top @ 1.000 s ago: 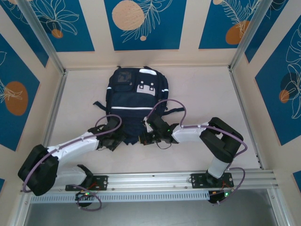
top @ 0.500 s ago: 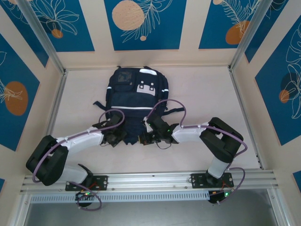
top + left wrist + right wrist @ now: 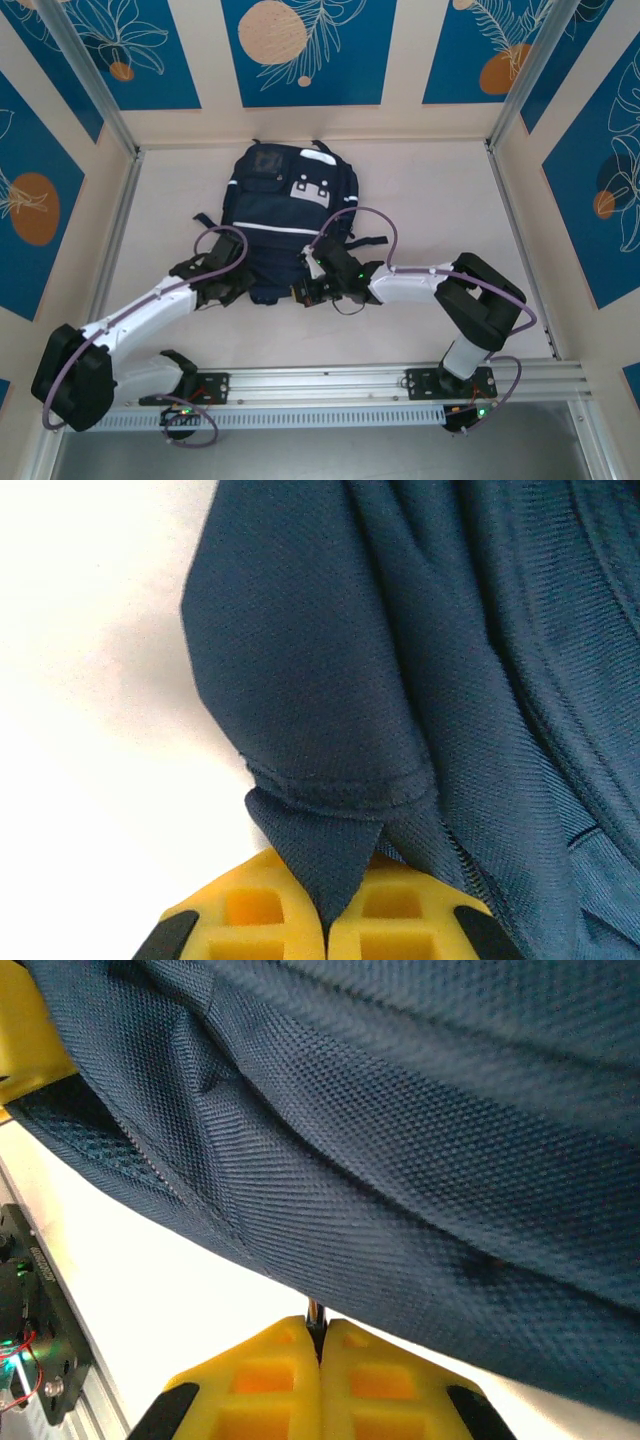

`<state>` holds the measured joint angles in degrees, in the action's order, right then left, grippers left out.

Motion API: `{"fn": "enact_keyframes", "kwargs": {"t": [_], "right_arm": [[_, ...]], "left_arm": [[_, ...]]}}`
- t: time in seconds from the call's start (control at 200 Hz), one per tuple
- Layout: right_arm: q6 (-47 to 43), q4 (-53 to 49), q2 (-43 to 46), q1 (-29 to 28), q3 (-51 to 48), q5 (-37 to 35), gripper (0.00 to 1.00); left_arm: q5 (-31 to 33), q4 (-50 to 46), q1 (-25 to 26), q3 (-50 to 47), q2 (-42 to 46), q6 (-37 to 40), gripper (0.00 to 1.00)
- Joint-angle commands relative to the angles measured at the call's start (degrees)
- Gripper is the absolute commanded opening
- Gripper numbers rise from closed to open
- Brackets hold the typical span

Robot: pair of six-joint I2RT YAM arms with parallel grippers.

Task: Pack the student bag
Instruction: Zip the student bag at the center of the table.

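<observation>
Loose folds run along the hem from my left gripper to the dark tab. Next, my left gripper takes the hem nearer the tab (image 3: 195, 1195) first.
The student bag (image 3: 285, 225), navy with white stripes and grey patches, lies flat in the middle of the table, its near end towards the arms. My left gripper (image 3: 228, 290) sits at the bag's near left corner. Its yellow fingers (image 3: 250, 920) are shut on a pointed fold of the navy fabric (image 3: 330, 860). My right gripper (image 3: 305, 292) is at the bag's near edge, right of centre. Its jaws are shut on a thin dark tab (image 3: 315, 1315) under the bag's hem (image 3: 400, 1210).
A metal rail (image 3: 320, 385) with both arm bases runs along the near edge. Upright frame bars stand at the left (image 3: 115, 240) and right (image 3: 520, 240). Bare tabletop (image 3: 440, 200) lies to the right of the bag. A circuit board with a green light (image 3: 25, 1360) is beside the rail.
My left gripper has shut on the bag's fabric and shifted a little to the left, with its arm swinging outward. The right gripper has stayed shut in place.
</observation>
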<state>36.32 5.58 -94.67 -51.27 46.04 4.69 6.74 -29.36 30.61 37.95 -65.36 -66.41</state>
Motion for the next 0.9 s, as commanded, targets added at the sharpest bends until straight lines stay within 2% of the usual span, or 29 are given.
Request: {"fn": "enact_keyframes", "kwargs": {"t": [0.0, 0.53, 0.895], "right_arm": [[-1.73, -11.83, -0.07, 0.42, -1.39, -0.32, 0.00], [-3.71, -13.97, 1.08, 2.37, -1.92, -1.94, 0.00], [-3.63, -12.66, 0.03, 3.28, -1.48, -0.75, 0.00]], "left_arm": [[4.13, -3.40, -3.57, -1.51, 3.20, 1.97, 0.00], [0.82, -5.75, -10.82, -2.50, 4.80, 4.78, 0.00], [-0.74, -6.38, -12.83, -2.79, 4.84, 6.50, 0.00]]}}
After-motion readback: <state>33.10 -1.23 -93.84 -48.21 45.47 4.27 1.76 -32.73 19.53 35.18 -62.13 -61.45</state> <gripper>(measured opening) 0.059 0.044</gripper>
